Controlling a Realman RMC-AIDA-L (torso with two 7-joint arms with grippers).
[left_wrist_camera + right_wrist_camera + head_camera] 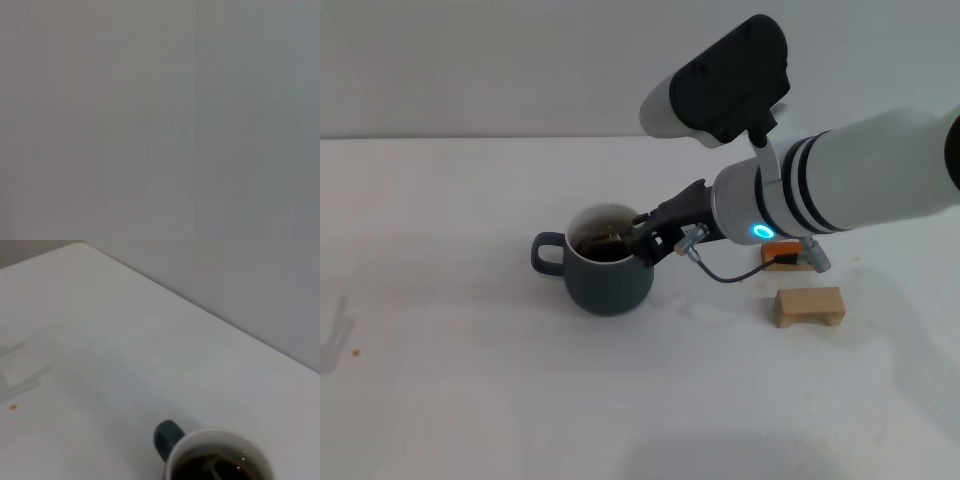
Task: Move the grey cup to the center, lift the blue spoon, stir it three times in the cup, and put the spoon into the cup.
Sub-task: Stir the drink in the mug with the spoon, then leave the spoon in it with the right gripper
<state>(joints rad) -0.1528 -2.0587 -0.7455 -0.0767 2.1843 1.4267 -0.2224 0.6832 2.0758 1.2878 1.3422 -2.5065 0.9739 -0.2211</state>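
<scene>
Next, I let go of the blue spoon with my right gripper against the grey cup's inner rim (636, 249) opposite the cup's handle.
The grey cup (607, 272) stands on the white table near the middle, its handle (546, 252) pointing to my left, with dark brown liquid inside. My right gripper (648, 240) is at the cup's right rim, reaching over its mouth. A slim pale part of the blue spoon (612, 238) shows in the liquid, and the rest of it is hidden by the gripper. The right wrist view shows the cup (215, 457) from above, with the spoon's pale part (212, 469) in the liquid. The left gripper is out of view, and the left wrist view shows only plain grey.
A small wooden block (809, 306) lies on the table to the right of the cup. Another block with an orange top (785, 255) sits behind it, partly under my right arm. A thin cable (720, 275) hangs below the wrist.
</scene>
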